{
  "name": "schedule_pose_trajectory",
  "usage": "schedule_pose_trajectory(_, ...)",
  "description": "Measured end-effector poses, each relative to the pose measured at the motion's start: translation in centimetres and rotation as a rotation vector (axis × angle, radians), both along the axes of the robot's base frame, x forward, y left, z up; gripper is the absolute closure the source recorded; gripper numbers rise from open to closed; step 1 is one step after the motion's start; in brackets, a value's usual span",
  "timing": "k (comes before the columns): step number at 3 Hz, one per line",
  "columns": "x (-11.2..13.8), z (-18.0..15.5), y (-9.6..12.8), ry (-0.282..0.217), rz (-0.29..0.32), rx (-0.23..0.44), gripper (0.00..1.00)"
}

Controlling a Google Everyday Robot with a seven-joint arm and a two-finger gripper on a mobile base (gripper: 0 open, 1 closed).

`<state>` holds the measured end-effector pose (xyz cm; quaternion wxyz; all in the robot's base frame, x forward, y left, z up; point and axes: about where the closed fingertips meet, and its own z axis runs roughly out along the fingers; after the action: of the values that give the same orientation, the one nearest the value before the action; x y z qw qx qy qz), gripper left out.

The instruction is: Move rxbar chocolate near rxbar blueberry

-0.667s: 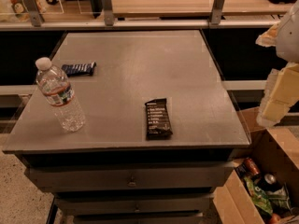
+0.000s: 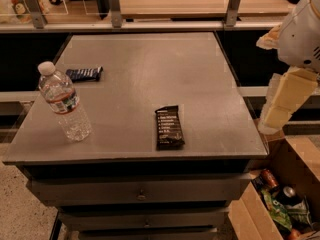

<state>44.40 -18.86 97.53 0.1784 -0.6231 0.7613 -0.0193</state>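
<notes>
The rxbar chocolate will be gripped by its middle (image 2: 169,128), with my gripper closing across the white text on the black wrapper.
The rxbar chocolate (image 2: 169,127), a black wrapper with lines of white text, lies flat near the front middle of the grey table (image 2: 150,59). The rxbar blueberry (image 2: 84,74), a dark navy wrapper, lies at the table's left side, far from the black bar. My gripper (image 2: 280,104) hangs off the table's right edge, pale and pointing down, well to the right of the chocolate bar and holding nothing that I can see.
A clear water bottle (image 2: 64,104) with a white cap stands at the front left, just in front of the blueberry bar. A cardboard box (image 2: 295,184) with cans and packets sits on the floor at the lower right. A railing and shelf run behind the table.
My gripper has edged slightly left toward the table's right edge. The two bars and the bottle have not moved.
</notes>
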Motion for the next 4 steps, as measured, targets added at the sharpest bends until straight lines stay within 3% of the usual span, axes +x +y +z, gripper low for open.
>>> schedule_pose_trajectory(2,2.5,-2.2,8.5,0.015,0.169,0.0,0.0)
schedule_pose_trajectory(4,5.7,-7.8,11.3,0.11,0.202,0.0,0.0)
